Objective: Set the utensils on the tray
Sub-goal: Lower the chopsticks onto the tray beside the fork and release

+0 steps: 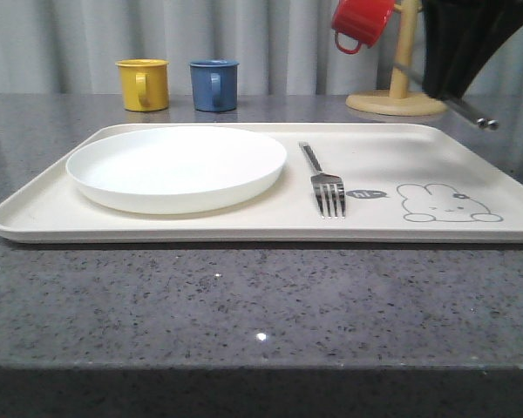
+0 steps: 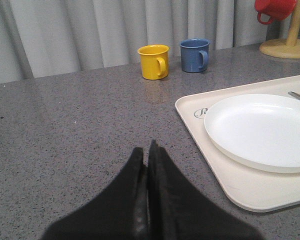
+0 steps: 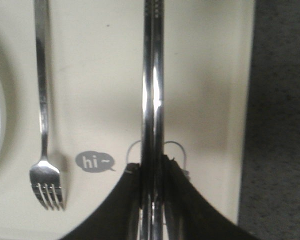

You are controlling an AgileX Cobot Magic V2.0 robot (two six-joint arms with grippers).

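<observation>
My right gripper needs to put the silver chopsticks down on the cream tray (image 1: 382, 181) (image 3: 109, 130) between the fork and the rabbit print.
The cream tray (image 1: 383, 161) lies across the grey table. A round white plate (image 1: 176, 165) sits on its left half, and a silver fork (image 1: 324, 185) lies beside the plate with its tines toward the front edge. My right gripper (image 1: 451, 87) hangs above the tray's right rear, shut on a pair of silver chopsticks (image 1: 481, 120). In the right wrist view the chopsticks (image 3: 153, 90) run straight out from the gripper (image 3: 153, 167) over the rabbit print, to the right of the fork (image 3: 42, 110). My left gripper (image 2: 146, 150) is shut and empty, over bare table left of the tray (image 2: 200, 127).
A yellow mug (image 1: 143, 84) and a blue mug (image 1: 214, 84) stand behind the tray at the back left. A red mug (image 1: 361, 22) hangs on a wooden stand (image 1: 399, 96) at the back right, close to my right gripper. A curtain closes off the back.
</observation>
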